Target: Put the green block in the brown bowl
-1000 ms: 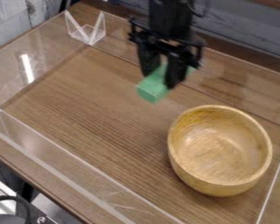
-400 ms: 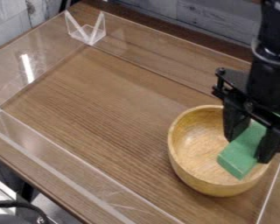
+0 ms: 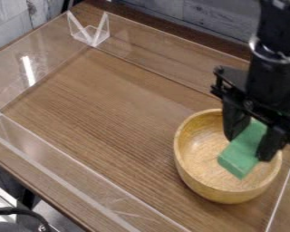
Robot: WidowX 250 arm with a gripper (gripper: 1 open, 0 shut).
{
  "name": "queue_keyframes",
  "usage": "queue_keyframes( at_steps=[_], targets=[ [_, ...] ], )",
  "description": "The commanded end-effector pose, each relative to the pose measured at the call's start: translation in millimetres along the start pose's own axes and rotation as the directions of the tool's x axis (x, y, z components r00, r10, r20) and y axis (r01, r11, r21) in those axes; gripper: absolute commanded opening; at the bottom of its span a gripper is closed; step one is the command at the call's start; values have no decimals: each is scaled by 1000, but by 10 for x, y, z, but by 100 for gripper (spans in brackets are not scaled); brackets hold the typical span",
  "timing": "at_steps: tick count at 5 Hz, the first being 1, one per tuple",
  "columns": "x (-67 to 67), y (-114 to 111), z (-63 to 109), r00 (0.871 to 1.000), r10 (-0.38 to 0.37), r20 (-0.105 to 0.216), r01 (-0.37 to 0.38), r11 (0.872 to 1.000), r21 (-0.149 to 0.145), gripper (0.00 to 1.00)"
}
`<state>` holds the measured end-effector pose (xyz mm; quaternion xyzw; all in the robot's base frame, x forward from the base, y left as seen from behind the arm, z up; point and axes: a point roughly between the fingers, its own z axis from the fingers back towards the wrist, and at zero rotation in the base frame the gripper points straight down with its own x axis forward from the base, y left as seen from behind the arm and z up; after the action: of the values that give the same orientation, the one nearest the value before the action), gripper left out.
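Note:
The robot's gripper needs to release the green block on the bottom of the brown bowl [image 3: 217,172], toward the bowl's near rim.
The green block [image 3: 243,155] hangs tilted between the two black fingers of my gripper [image 3: 257,136], which is shut on it. Its lower end shows against the brown bowl [image 3: 198,159], a round light wooden bowl at the table's right front. The gripper stands directly over the bowl's right half and hides part of the far rim. I cannot tell whether the block touches the bowl's floor.
A low clear plastic wall [image 3: 39,154] runs around the wooden table top [image 3: 99,100]. A small clear stand [image 3: 87,29] sits at the back left corner. The bowl lies close to the right front edge.
The gripper carried the green block from the table's back middle over to the bowl. In the last half second it shifted slightly left.

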<state>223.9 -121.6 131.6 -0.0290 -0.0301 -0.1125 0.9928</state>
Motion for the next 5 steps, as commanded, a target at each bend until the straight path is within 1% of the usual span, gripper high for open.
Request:
queue_keyframes(
  at_steps=[1,2,3,5],
  targets=[
    [61,146,159,995,53,84,-52,999,-6,0],
    [59,171,95,992,79,99,-79,997,-6,0],
    [53,178,17,990,88,108,-88,996,-8,0],
    [36,191,-99,987,105,120,-104,994,-15,0]
  ],
)
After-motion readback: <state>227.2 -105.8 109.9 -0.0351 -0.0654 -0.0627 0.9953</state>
